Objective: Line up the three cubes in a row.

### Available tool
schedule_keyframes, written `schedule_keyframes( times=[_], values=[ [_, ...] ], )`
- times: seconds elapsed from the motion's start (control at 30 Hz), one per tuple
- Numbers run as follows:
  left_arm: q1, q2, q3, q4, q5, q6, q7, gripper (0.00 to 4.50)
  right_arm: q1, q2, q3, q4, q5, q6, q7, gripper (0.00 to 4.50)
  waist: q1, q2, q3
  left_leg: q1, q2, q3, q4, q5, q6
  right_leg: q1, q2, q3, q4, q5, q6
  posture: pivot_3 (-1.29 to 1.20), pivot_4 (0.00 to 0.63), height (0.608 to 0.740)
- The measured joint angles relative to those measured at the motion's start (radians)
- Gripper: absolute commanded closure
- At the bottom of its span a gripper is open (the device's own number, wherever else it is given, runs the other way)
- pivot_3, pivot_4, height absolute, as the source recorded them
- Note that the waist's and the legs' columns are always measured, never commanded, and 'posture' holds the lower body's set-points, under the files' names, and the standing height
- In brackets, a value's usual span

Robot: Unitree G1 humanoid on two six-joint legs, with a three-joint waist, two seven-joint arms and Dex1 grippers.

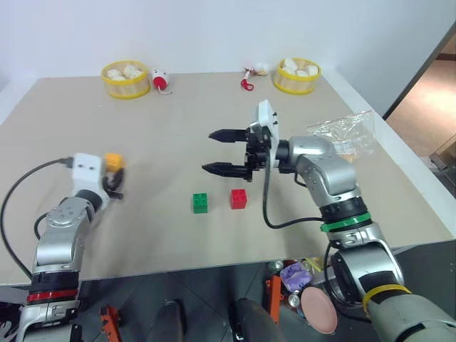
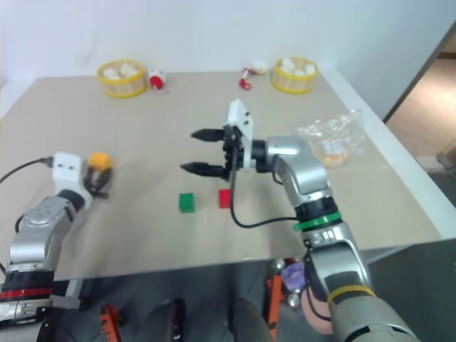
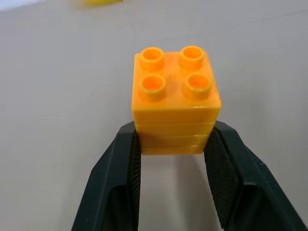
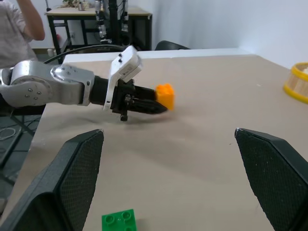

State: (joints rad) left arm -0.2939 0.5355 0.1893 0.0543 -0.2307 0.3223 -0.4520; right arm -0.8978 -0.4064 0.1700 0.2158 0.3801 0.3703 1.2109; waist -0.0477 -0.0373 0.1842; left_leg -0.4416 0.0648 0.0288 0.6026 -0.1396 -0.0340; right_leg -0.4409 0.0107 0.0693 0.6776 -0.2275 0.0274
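Note:
Next, my left gripper lets go of the orange-yellow cube on the table (image 1: 161, 206) beside the green cube, opposite the red cube.
My left gripper (image 1: 114, 177) is shut on the orange-yellow cube (image 1: 113, 160) and holds it just above the table's left side. In the left wrist view the cube (image 3: 173, 96) sits studs-up between the two black fingers (image 3: 118, 178). The green cube (image 1: 200, 202) and the red cube (image 1: 239, 199) stand side by side on the table near its front middle, a small gap between them. My right gripper (image 1: 208, 151) hovers above and just behind them, pointing left, jaws wide open and empty. The right wrist view looks across at the orange-yellow cube (image 4: 165, 95) and has the green cube (image 4: 119, 222) at its edge.
Two yellow round baskets (image 1: 125, 78) (image 1: 297, 75) stand at the table's far edge, with small red-and-white items (image 1: 161, 80) (image 1: 249, 75) between them. A clear bag (image 1: 348, 134) lies at the right, behind my right arm. A person (image 4: 19, 29) stands beyond the table's left end.

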Motion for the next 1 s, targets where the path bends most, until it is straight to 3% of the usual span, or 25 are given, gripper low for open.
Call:
schedule_keyframes(
  times=[0.17,0.43,1.0],
  values=[
    [0.085,0.121,-0.069,-0.015,-0.065,-0.104,-0.364,3.21,0.097,-0.156,-0.001,-0.072,0.029,0.018,0.161,0.0,-0.001,0.0,0.0,0.001,0.001,0.0,-0.002,-0.003,-0.003,-0.001,0.0,0.0,0.0,-0.006,-0.001,0.0,0.15,0.74],
    [0.026,0.194,-0.128,0.152,-0.103,-0.212,-0.729,3.21,0.144,-0.225,-0.058,-0.163,0.11,0.098,0.195,0.0,0.0,0.001,0.001,0.002,0.001,-0.001,-0.001,-0.003,-0.003,0.0,0.001,-0.001,0.002,-0.01,-0.006,0.0,0.15,0.74],
    [-0.187,0.138,-0.241,0.397,-0.072,-0.311,-0.974,3.21,0.243,-0.247,-0.071,-0.246,0.132,0.151,0.113,0.0,0.0,0.001,0.001,0.001,0.001,-0.001,0.001,-0.003,-0.003,0.0,0.002,-0.001,0.003,-0.007,0.0,0.0,0.15,0.74]
  ],
)
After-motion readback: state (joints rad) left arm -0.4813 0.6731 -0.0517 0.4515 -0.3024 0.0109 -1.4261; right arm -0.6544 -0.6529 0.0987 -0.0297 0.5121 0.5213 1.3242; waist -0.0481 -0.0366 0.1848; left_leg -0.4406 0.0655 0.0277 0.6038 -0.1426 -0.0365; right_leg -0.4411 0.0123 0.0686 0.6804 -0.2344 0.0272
